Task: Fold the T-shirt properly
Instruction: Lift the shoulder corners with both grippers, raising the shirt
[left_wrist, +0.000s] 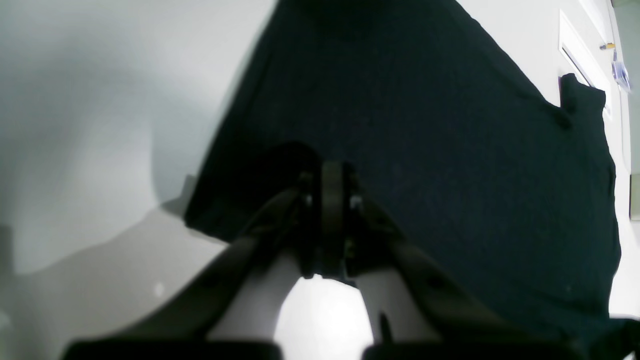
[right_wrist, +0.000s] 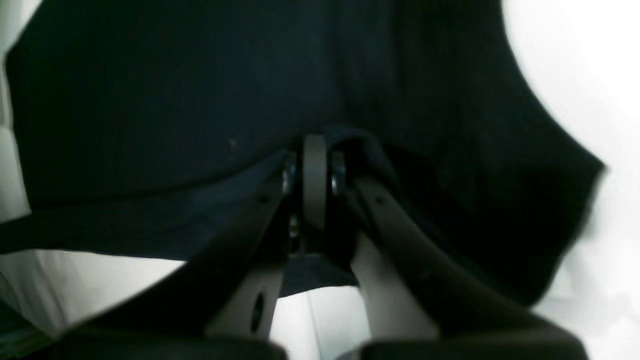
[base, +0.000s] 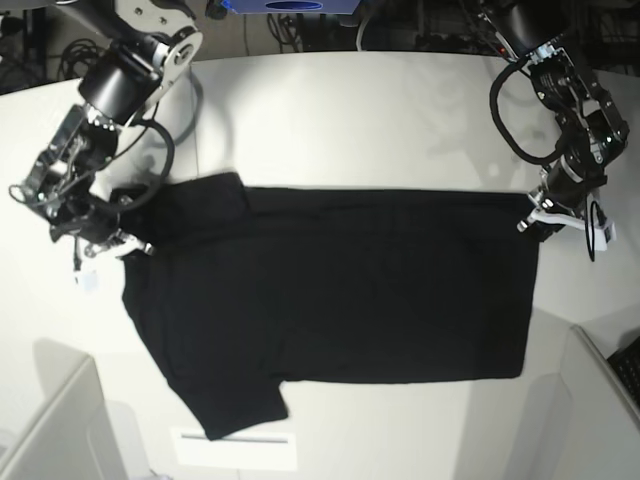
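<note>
Next, I release the folded edge with my left gripper on the black T-shirt (base: 513, 277) beside its hem's middle.
The black T-shirt (base: 340, 290) is partly lifted off the white table (base: 380, 120), its far side held up by both grippers, with no print showing. In the base view its sleeves are at the left and its hem at the right. My left gripper (base: 530, 224) is at the hem's far right corner. In the left wrist view it (left_wrist: 332, 172) is shut, with its tips pinching the cloth (left_wrist: 425, 125). My right gripper (base: 128, 246) is at the shoulder by the far left sleeve. In the right wrist view it (right_wrist: 315, 145) is shut on a raised fold of the shirt (right_wrist: 150, 100).
A white paper strip (base: 235, 448) lies at the table's front edge below the near sleeve. White panels stand at the front left (base: 50, 430) and front right (base: 600, 400). Cables and a blue object (base: 290, 5) sit behind the table.
</note>
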